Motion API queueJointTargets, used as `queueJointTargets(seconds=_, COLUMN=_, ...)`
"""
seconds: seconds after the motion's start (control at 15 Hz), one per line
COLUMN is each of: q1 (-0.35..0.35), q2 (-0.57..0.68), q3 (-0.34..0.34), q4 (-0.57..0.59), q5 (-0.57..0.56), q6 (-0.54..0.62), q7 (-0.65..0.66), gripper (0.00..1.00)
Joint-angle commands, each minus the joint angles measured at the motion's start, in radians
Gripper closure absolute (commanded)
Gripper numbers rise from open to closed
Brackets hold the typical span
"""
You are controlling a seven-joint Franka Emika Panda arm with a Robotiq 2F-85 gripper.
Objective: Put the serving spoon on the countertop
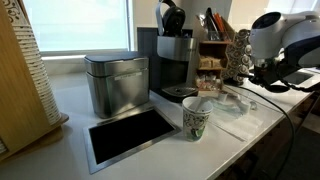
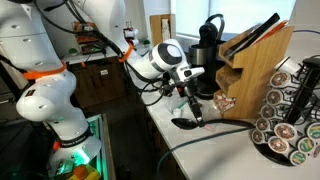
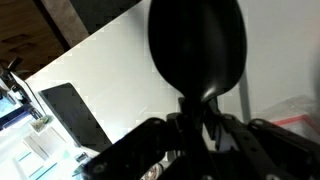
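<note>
My gripper has the black serving spoon. Next, I let go of it on the white countertop (image 1: 254, 96) (image 3: 246, 96), beside the clear plastic packet.
My gripper (image 2: 192, 100) is shut on the handle of a black serving spoon (image 2: 185, 124). The spoon is held roughly level, at or just above the white countertop (image 2: 225, 150) near its edge. In the wrist view the gripper's fingers (image 3: 205, 128) clamp the handle, and the dark spoon bowl (image 3: 197, 45) fills the upper middle over the white countertop (image 3: 110, 70). In an exterior view the arm (image 1: 280, 40) reaches over the far right end of the countertop (image 1: 255, 130); the spoon is hard to make out there.
A coffee maker (image 1: 175, 60), a steel canister (image 1: 115, 83), a black framed panel (image 1: 130, 135) and a patterned paper cup (image 1: 195, 118) stand on the counter. A wooden condiment caddy (image 2: 255, 65) and a coffee pod carousel (image 2: 290, 110) stand close by the gripper.
</note>
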Motion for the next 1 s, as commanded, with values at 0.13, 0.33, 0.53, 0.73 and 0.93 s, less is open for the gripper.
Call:
queueJointTargets(seconds=0.13, q1=0.023, q2=0.089, q3=-0.003, q4=0.085, q5=-0.031, q6=0.010, q7=-0.055, gripper=0.95)
queueJointTargets(seconds=0.33, q1=0.039, q2=0.135, q3=0.001, q4=0.136, q5=-0.029, q6=-0.007, q7=-0.067, gripper=0.95)
queueJointTargets(seconds=0.53, q1=0.060, q2=0.171, q3=0.005, q4=0.179, q5=-0.032, q6=-0.031, q7=-0.070, gripper=0.95)
queueJointTargets(seconds=0.73, q1=0.072, q2=0.195, q3=0.003, q4=0.203, q5=-0.023, q6=-0.044, q7=-0.071, gripper=0.95)
queueJointTargets(seconds=0.93, q1=0.086, q2=0.230, q3=0.003, q4=0.236, q5=-0.020, q6=-0.091, q7=-0.054, gripper=0.95)
